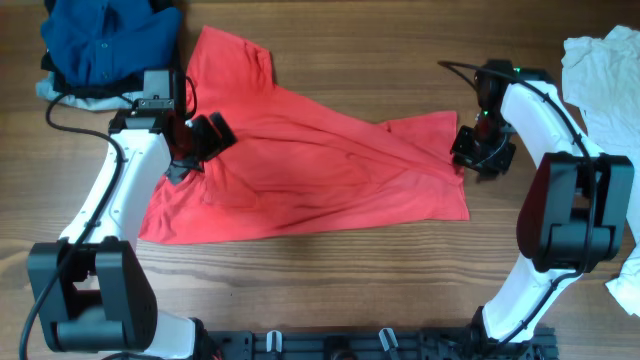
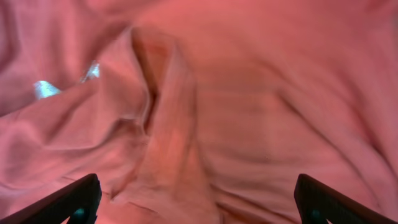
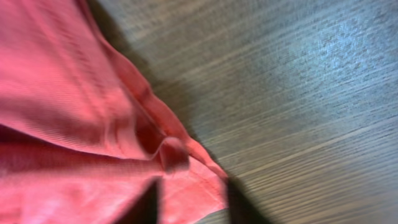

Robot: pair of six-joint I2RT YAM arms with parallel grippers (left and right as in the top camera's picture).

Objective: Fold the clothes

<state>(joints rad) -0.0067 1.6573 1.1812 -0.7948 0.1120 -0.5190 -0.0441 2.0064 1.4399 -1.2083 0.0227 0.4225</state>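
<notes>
My left gripper is to go next to the far sleeve's end [image 1: 250, 47] on the red T-shirt, beside the pile of blue clothes, and close there.
The clothes, a red T-shirt [image 1: 300, 160], lie spread and wrinkled across the wooden table [image 1: 330, 290]. My left gripper [image 1: 205, 140] hovers over the shirt's left part. In the left wrist view it [image 2: 199, 208] stands wide open, and the creased red cloth [image 2: 249, 93] fills the frame with nothing between the fingers [image 2: 74, 202]. My right gripper [image 1: 470, 155] is at the shirt's right edge. In the right wrist view its [image 3: 194, 202] blurred dark fingers [image 3: 149, 205] stand apart, with the shirt's hemmed corner [image 3: 193, 180] lying loose between them on the table.
A pile of blue clothes [image 1: 105, 45] sits at the back left, close behind the left arm. White cloth [image 1: 605, 70] lies at the back right, beside the right arm. Bare wood [image 3: 298, 93] shows to the right of the shirt's edge.
</notes>
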